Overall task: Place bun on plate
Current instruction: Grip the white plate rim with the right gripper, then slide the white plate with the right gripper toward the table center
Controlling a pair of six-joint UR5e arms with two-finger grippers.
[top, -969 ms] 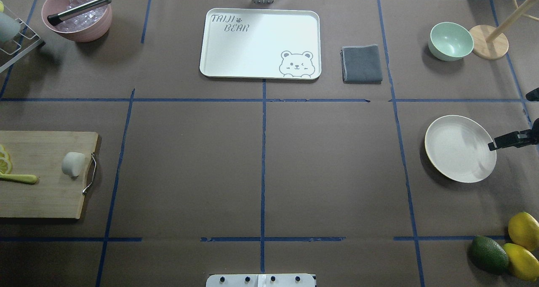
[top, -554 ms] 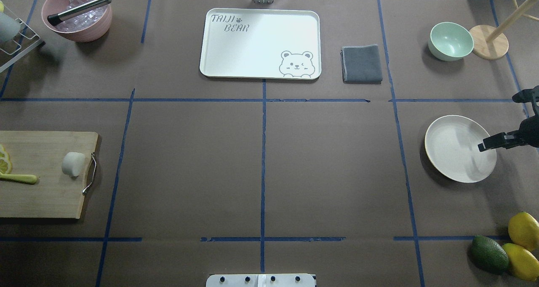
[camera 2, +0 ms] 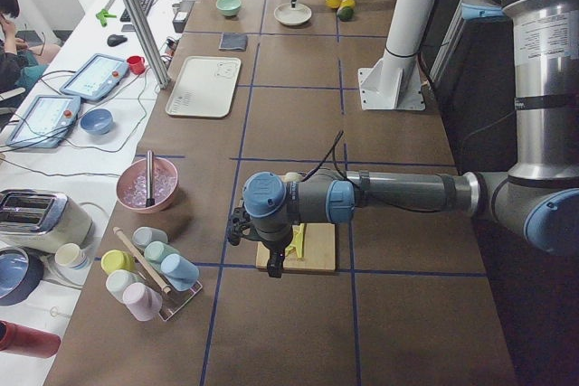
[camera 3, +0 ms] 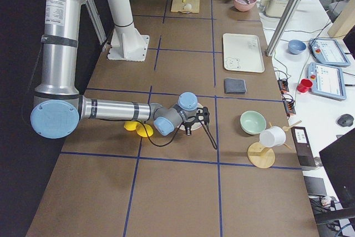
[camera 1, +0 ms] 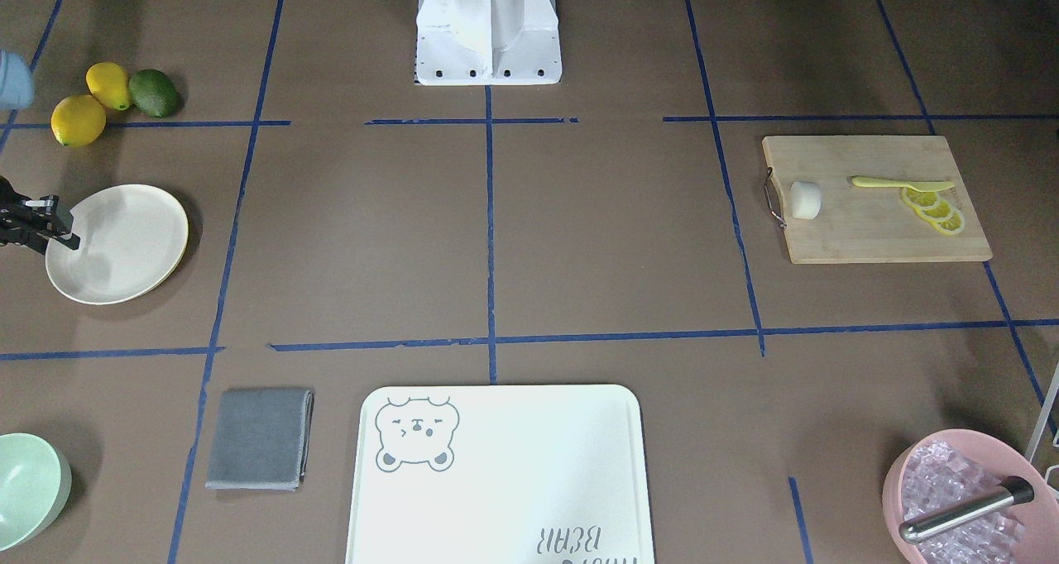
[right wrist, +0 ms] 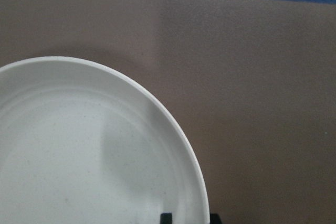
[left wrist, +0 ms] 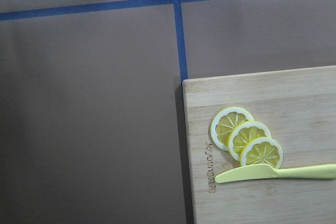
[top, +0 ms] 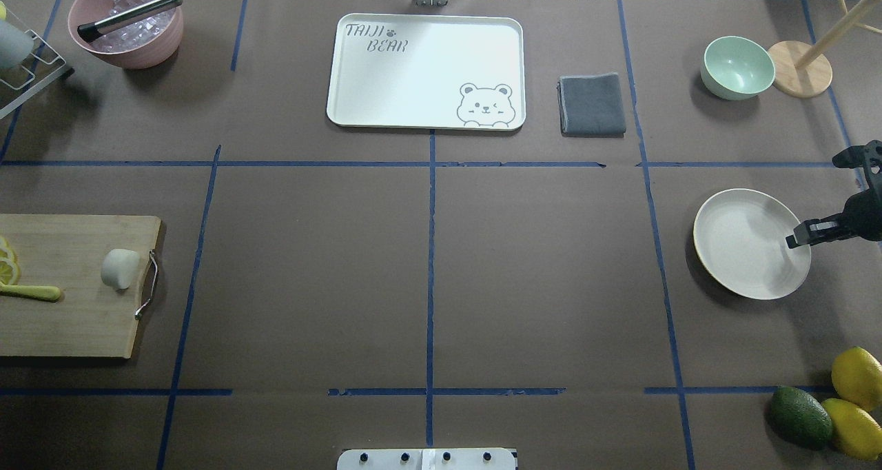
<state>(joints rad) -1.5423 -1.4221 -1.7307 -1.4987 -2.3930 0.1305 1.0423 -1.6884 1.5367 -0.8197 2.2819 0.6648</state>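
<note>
My right gripper should release the cream plate on the middle blue tape line (camera 1: 502, 223), between the white bracket and bear-print tray.
The bun (top: 120, 269) (camera 1: 805, 199), a small white roll, lies on the wooden cutting board (top: 69, 318) beside its metal handle, far left. The cream plate (top: 744, 249) (camera 1: 124, 241) (right wrist: 79, 156) rests on the table at the far right. My right gripper (top: 799, 239) (camera 1: 58, 227) is at the plate's right rim. In the right wrist view one dark fingertip sits inside the rim and one outside, with a gap, so it reads as open. My left gripper (camera 2: 262, 255) hovers over the board's lemon-slice end. It shows only in the exterior left view, so I cannot tell its state.
Lemon slices (left wrist: 247, 139) and a yellow knife (left wrist: 273, 173) share the board. At the back are a bear-print tray (top: 413, 77), grey cloth (top: 592, 105), mint bowl (top: 737, 67), wooden stand (top: 799, 69) and pink ice bowl (top: 127, 32). Lemons and an avocado (top: 799, 415) lie front right.
My right gripper has moved left, in over the plate's right rim, and the plate has shifted very slightly left. The bun and board have not moved.
</note>
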